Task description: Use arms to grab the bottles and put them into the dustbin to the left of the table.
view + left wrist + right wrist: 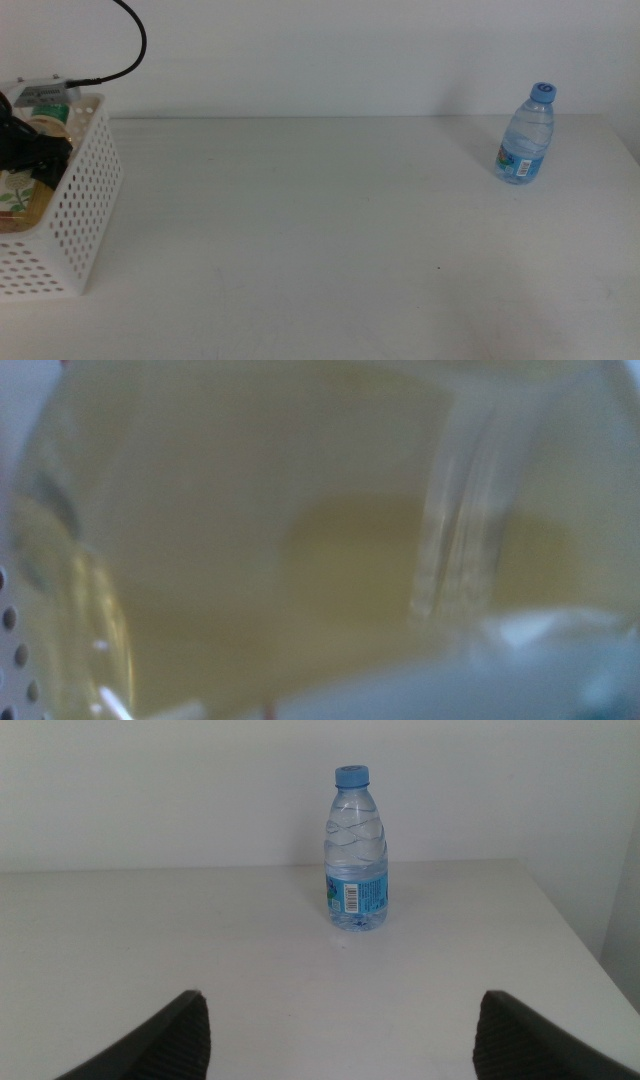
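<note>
Next, my left gripper releases the yellow-drink bottle low inside the dustbin (47, 202), along its perforated side facing the water bottle.
The white perforated dustbin (85, 215) stands at the table's left edge. Inside it my left gripper (35, 150) shows as a dark shape reaching down by the yellow-drink bottle (18, 200). That bottle (330, 550) fills the left wrist view as a blurred yellow mass, with the dustbin's perforated wall (8, 650) at one side. A small clear water bottle (527, 135) with a blue cap stands upright at the far right of the table. In the right wrist view the water bottle (355, 870) stands well ahead of my right gripper (342, 1005), which is open and holds nothing.
A thick black cable (135, 40) arcs above the dustbin. The white table (320, 230) stretches between the dustbin and the water bottle. Its right edge (575, 940) runs close beside the water bottle. My right arm is outside the middle view.
</note>
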